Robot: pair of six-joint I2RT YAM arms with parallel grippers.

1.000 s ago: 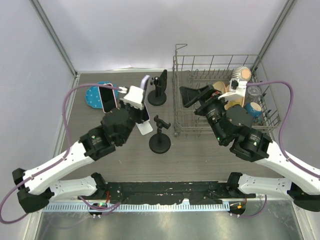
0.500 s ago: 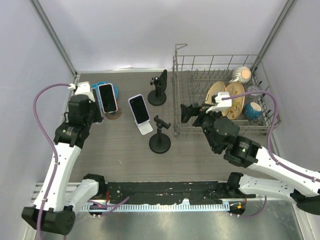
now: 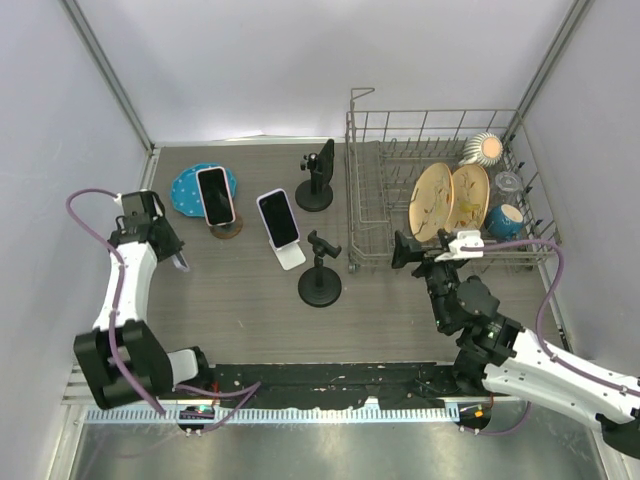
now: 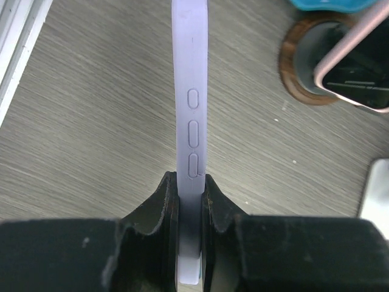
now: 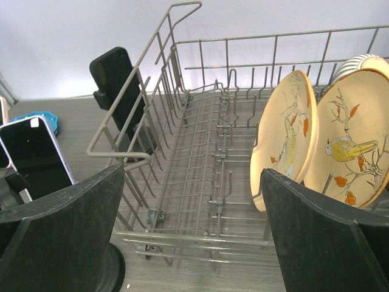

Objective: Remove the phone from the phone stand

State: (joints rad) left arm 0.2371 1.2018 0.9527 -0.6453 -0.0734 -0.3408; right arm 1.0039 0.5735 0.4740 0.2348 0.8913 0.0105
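Observation:
My right gripper is to move next to the near black phone stand, beside the white stand, and close on the black phone stand's top holder (image 3: 322, 244) (image 5: 12, 187).
My left gripper (image 4: 189, 185) is shut on a lavender phone (image 4: 192, 121), held edge-on just above the wooden table, away from every stand. In the top view that gripper (image 3: 168, 248) is at the far left edge. A pink-cased phone (image 3: 215, 195) leans on a round wooden stand (image 4: 298, 67). A white phone (image 3: 278, 218) rests on a white stand (image 3: 291, 257). Of two black phone stands (image 3: 320, 270) (image 3: 315, 180), the back one holds a black phone and the near one holds nothing. My right gripper (image 3: 418, 255) is open at the rack's near side, and its wide-apart fingers (image 5: 191, 182) hold nothing.
A wire dish rack (image 3: 365, 200) fills the right half, with two painted plates (image 3: 450, 200), a blue cup (image 3: 505, 218) and a ribbed bowl (image 3: 485, 147). A blue plate (image 3: 186, 187) lies behind the pink phone. The left wall rail (image 3: 135, 200) is close to my left arm.
My left arm swung from the table's middle to the far left edge, carrying the lavender phone. My right arm drew back out of the rack towards the near side, its jaws widening.

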